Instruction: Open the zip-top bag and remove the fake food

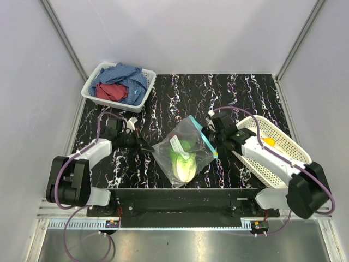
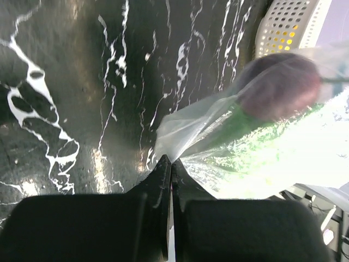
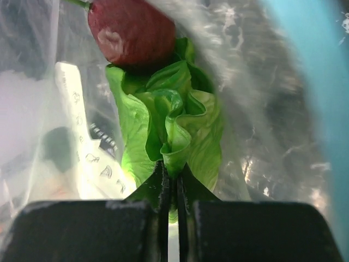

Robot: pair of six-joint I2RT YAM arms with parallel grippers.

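My left gripper needs to take the teal zip strip (image 1: 194, 122), because it is holding the bag's corner far from the bag's opening, and from there it can't spread the opening for the lettuce to come out.
The clear zip-top bag (image 1: 184, 148) lies mid-table, its teal zip strip (image 1: 205, 136) facing right. Inside it are fake food pieces: a light-green lettuce (image 1: 182, 164) and a dark purple-red piece (image 2: 281, 87). My left gripper (image 1: 148, 146) is shut on the bag's left corner (image 2: 180, 131), the jaws pressed together on the plastic. My right gripper (image 1: 209, 137) reaches in at the mouth and is shut on a fold of the lettuce (image 3: 174, 125), below the dark red piece (image 3: 131, 33). The white label (image 3: 82, 136) shows at left, the zip strip (image 3: 311, 82) at right.
A white perforated oval basket (image 1: 283, 143) stands tilted under the right arm with a yellow piece (image 1: 269, 142) in it. A white rectangular basket (image 1: 143, 93) with blue and red cloths sits at the back left. Grey walls close in both sides.
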